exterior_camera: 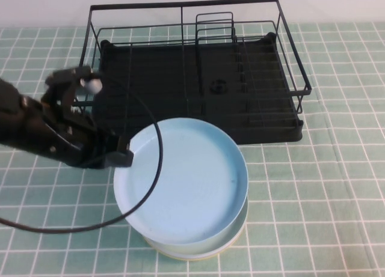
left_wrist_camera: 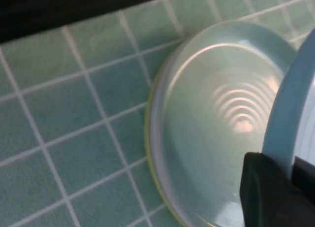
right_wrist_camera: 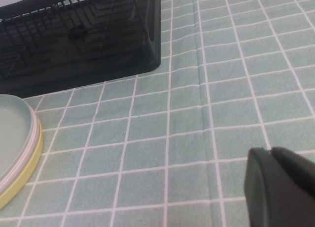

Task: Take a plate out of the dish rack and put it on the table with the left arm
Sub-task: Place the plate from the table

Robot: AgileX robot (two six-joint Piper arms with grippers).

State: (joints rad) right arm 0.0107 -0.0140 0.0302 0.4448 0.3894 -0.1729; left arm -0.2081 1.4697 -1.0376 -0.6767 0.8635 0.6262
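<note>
My left gripper needs to let go of the light sky-blue plate on top of the mint-green plate in the stack point(exterior_camera: 191, 202) point(left_wrist_camera: 229, 126).
My left gripper point(exterior_camera: 123, 157) is shut on the left rim of the light sky-blue plate point(exterior_camera: 186, 187) and holds it nearly level, just above a stack of plates point(exterior_camera: 201, 251) on the table point(exterior_camera: 325, 217) in front of the dish rack point(exterior_camera: 198, 66). In the left wrist view the gripper point(left_wrist_camera: 290, 175) pinches the blue rim point(left_wrist_camera: 290, 109) over a pale mint-green plate point(left_wrist_camera: 216, 118). The rack holds no plates that I can see. My right gripper point(right_wrist_camera: 270, 155) is shut and empty, low over the cloth to the right of the stack; it is outside the high view.
The stack under the blue plate has a mint-green plate on a yellowish one point(right_wrist_camera: 17, 153). The left arm's black cable point(exterior_camera: 157, 163) loops across the blue plate. The rack's front edge point(right_wrist_camera: 98, 72) lies close behind the stack.
</note>
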